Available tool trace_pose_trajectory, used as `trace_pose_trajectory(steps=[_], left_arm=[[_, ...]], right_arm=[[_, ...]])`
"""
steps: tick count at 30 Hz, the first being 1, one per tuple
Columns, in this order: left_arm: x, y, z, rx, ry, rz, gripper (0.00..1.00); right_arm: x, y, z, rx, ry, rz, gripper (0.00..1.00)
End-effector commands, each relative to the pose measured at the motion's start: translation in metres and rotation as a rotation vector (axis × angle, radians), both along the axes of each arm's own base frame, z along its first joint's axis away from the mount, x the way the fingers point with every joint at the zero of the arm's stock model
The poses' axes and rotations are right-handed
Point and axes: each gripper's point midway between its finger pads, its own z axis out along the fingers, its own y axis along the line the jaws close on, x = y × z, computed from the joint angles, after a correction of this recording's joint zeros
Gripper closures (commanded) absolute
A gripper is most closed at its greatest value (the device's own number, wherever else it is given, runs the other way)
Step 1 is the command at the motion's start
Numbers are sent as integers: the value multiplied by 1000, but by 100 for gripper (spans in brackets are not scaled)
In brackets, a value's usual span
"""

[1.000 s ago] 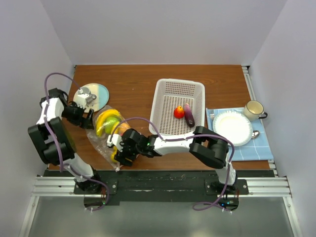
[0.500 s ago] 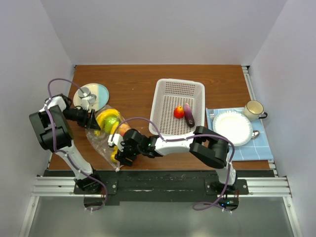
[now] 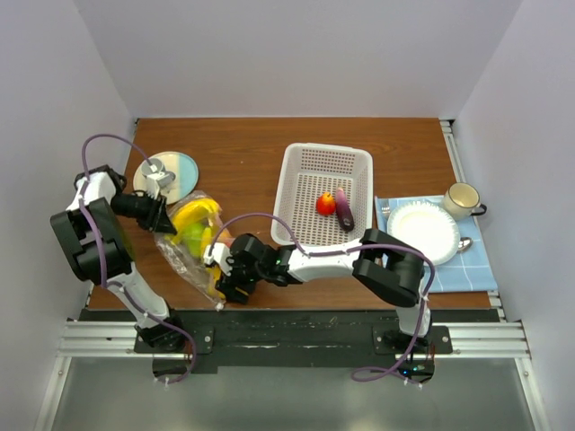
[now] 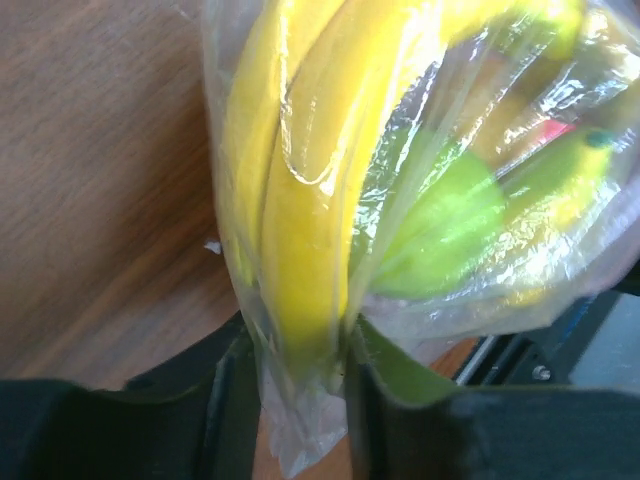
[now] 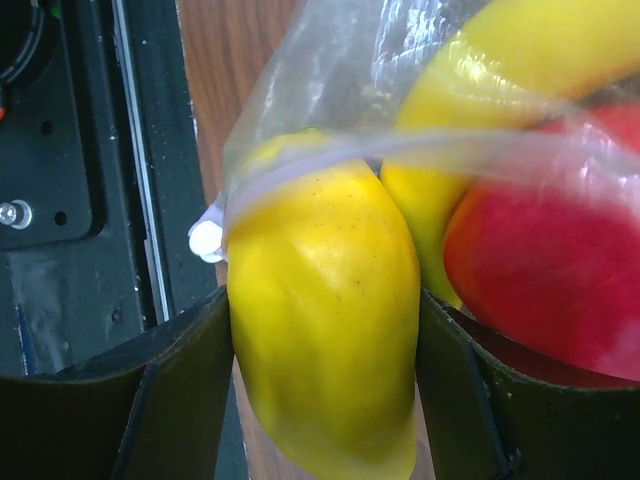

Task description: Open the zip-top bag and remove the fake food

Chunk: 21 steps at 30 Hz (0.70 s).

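Observation:
My right gripper is to set the yellow fruit free in the white basket (image 3: 333, 225), so that it lies there in front of the red fruit.
The zip-top bag (image 3: 190, 241) lies at the table's front left, clear and crinkled, holding yellow bananas (image 4: 300, 200), a green fruit (image 4: 440, 225) and a red fruit (image 5: 560, 270). My left gripper (image 3: 160, 217) is shut on the bag's far end (image 4: 300, 420), with a banana tip pinched inside the plastic. At the bag's near end, my right gripper (image 3: 219, 277) is shut on a yellow-orange fruit (image 5: 325, 340) that sticks out of the bag's mouth. A red fruit (image 3: 325, 205) and a purple eggplant (image 3: 344, 210) lie in the white basket (image 3: 305, 162).
A pale plate (image 3: 180, 169) with a small grey object stands just behind the left gripper. At the right are a white plate (image 3: 422, 232) on a blue cloth (image 3: 476, 269) and a mug (image 3: 461, 199). The table's near edge and black rail (image 5: 70, 150) lie beside the right gripper.
My left gripper has closed from wide open onto the bag's far end. The bag now looks stretched between the two grippers. The right gripper has kept its hold and barely moved.

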Motion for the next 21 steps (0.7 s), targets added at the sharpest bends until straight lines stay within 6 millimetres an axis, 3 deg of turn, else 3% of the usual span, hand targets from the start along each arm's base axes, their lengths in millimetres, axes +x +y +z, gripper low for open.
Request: trace_pose_trajectory(steps=[1, 4, 6, 10, 13, 17, 21], left_arm=[[-10, -12, 27, -47, -23, -15, 47], [-11, -16, 28, -74, -31, -14, 32], [-9, -19, 29, -96, -33, -8, 33], [-4, -21, 26, -125, -25, -2, 72], [1, -21, 23, -151, -12, 5, 88], [5, -20, 24, -151, -20, 8, 99], [6, -14, 33, -96, -49, 1, 100]], right_arm=[[6, -21, -11, -68, 18, -53, 44], [5, -21, -12, -66, 21, -55, 45], [4, -23, -12, -68, 26, -56, 45], [4, -25, -14, -75, 29, -63, 46], [2, -26, -16, -78, 35, -62, 47], [3, -28, -17, -82, 34, -71, 47], [6, -38, -12, -108, 15, -92, 49]])
